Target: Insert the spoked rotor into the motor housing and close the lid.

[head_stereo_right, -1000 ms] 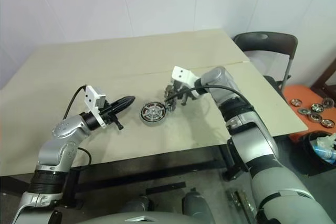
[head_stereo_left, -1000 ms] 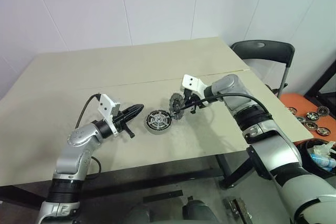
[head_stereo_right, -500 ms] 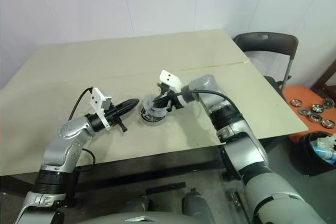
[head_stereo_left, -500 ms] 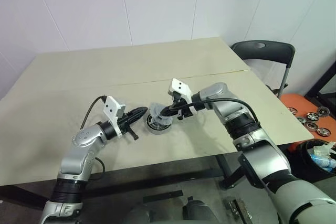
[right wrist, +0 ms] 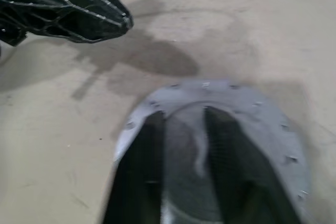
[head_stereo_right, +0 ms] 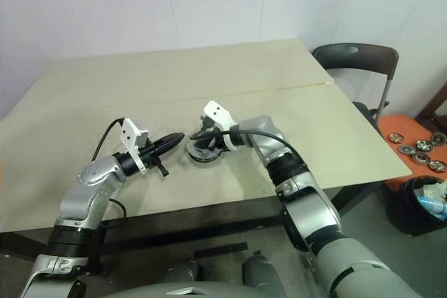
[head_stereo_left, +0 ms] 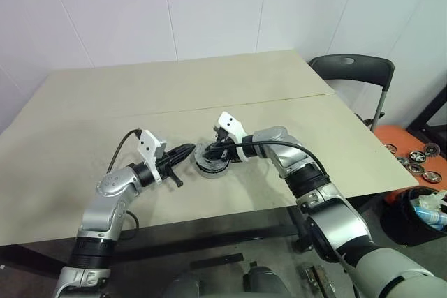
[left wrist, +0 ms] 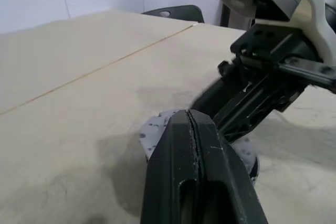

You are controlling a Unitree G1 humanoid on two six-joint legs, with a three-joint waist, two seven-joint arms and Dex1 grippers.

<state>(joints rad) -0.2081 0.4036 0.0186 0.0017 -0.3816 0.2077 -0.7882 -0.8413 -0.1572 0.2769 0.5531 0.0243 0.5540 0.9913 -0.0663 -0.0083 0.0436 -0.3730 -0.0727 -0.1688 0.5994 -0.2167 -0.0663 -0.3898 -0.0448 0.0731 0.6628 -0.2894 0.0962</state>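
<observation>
I need to open my right gripper's fingers wide, as they sit close together over the middle of the lid, and clasp the lid's raised round middle before my left gripper presses down.
The lid [right wrist: 210, 103], a grey disc with a dotted rim, lies flat on top of the motor housing [head_stereo_left: 207, 169] at the middle of the table. My right gripper [head_stereo_left: 212, 153] reaches in from the right and rests over the lid, only slightly open, its two dark fingers [right wrist: 140, 177] close together over the middle of the lid's top. My left gripper [head_stereo_left: 189, 149] is shut and empty, pointing at the housing from the left, its tip just short of the rim [left wrist: 155, 129]. The spoked rotor is hidden.
The beige table [head_stereo_left: 140, 102] has a seam [head_stereo_left: 279, 100] running across it behind the work spot. A dark chair [head_stereo_left: 351, 69] stands at the far right corner. An orange tray [head_stereo_left: 419, 157] with several small wheels and a bin [head_stereo_left: 426, 207] are on the floor to the right.
My right gripper carried the lid leftward and down onto the housing, and its fingers have parted. My left gripper has stayed shut beside the housing.
</observation>
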